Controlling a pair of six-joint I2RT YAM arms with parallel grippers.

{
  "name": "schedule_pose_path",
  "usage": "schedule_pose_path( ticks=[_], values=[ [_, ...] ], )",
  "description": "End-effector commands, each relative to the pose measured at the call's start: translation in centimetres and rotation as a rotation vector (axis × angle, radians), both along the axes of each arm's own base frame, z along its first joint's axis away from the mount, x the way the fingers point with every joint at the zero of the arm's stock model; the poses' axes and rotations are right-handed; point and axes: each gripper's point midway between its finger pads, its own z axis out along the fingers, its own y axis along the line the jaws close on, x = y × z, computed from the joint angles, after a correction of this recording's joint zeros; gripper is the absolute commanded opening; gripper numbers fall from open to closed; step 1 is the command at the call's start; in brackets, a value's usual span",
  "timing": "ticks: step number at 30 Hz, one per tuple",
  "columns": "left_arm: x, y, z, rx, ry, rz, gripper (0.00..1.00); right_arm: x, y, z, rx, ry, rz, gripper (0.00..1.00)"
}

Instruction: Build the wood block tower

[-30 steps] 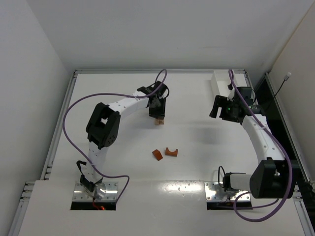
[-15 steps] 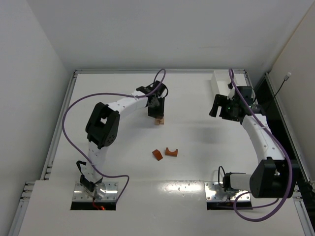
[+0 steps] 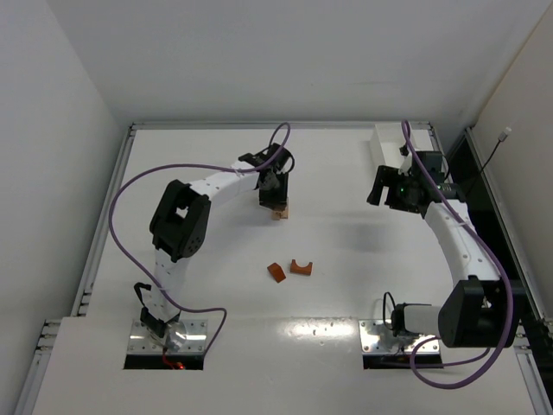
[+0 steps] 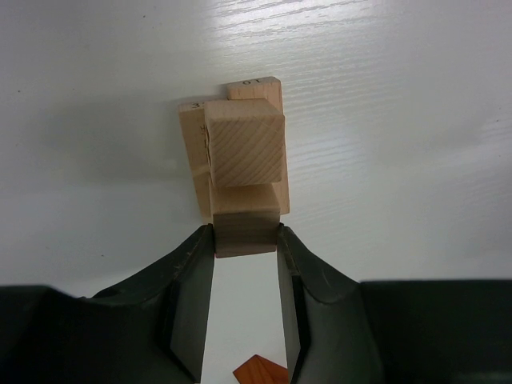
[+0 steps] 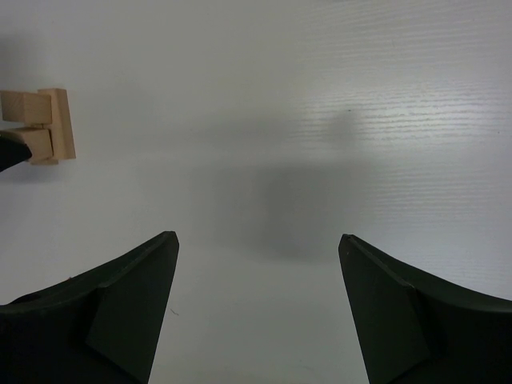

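My right gripper needs to go next to the orange arch beside the orange wedge and close on the arch's thin middle (image 3: 301, 270).
The wood block tower (image 3: 279, 212) is a small stack of pale tan blocks (image 4: 200, 148) at the table's centre back. My left gripper (image 3: 276, 199) stands right over it, shut on a tan block (image 4: 245, 160) that sits on top of the stack; both fingers (image 4: 192, 264) press its sides. An orange wedge (image 3: 276, 272) and an orange arch (image 3: 301, 267) lie loose nearer the bases, and an orange piece (image 4: 260, 372) shows below the jaws. My right gripper (image 3: 378, 187) hangs open and empty (image 5: 258, 240) to the right, with the tan stack (image 5: 44, 128) far off at its left.
A white rectangular tray (image 3: 390, 143) stands at the back right corner, just behind the right wrist. A raised rail (image 3: 112, 199) edges the table on the left and back. The purple cable (image 3: 164, 173) loops above the left arm.
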Motion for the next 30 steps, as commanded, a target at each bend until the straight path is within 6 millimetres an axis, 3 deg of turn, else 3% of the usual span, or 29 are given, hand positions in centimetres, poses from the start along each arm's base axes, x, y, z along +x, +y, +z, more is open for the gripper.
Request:
schedule_pose_path(
  ticks=[1, 6, 10, 15, 18, 21, 22, 23, 26, 27, 30],
  values=[
    [-0.5, 0.3, 0.0, -0.015, 0.02, 0.004, 0.22, 1.6, -0.1, 2.0, 0.01, -0.071, -0.008, 0.79],
    [-0.7, 0.0, 0.1, -0.029, 0.03, -0.004, 0.42, 1.6, -0.1, 2.0, 0.01, -0.071, -0.008, 0.79],
    [-0.8, -0.5, 0.1, -0.034, 0.022, -0.013, 0.7, 1.6, -0.1, 2.0, 0.01, -0.071, -0.008, 0.79],
    [-0.8, -0.6, 1.1, -0.031, -0.005, -0.014, 0.72, 1.5, -0.1, 1.7, 0.01, -0.062, -0.008, 0.79],
    [-0.9, -1.4, 2.9, -0.042, -0.05, -0.046, 0.72, 1.2, 0.1, 1.3, 0.017, -0.061, -0.002, 0.79],
    [-1.2, -2.2, 7.3, -0.056, -0.168, -0.063, 0.74, 0.8, 1.1, 1.5, 0.013, -0.087, 0.064, 0.79],
    [-1.6, -2.1, 6.8, -0.03, -0.168, -0.07, 0.74, 0.8, 1.2, 1.5, 0.013, -0.087, 0.065, 0.79],
    [-1.6, -1.5, 8.7, -0.039, -0.212, -0.056, 0.74, 0.4, 1.5, 1.3, 0.007, -0.085, 0.083, 0.79],
    [-2.0, 0.2, 10.2, 0.005, -0.279, -0.006, 0.74, -0.1, 2.3, 1.4, -0.024, -0.109, 0.133, 0.75],
    [-2.2, 1.0, 11.9, 0.0, -0.318, 0.012, 0.74, -0.4, 2.6, 1.3, -0.042, -0.111, 0.154, 0.75],
    [-1.7, 4.4, 13.5, 0.048, -0.383, 0.088, 0.75, -1.4, 5.8, 2.5, -0.126, -0.177, 0.356, 0.74]
  ],
)
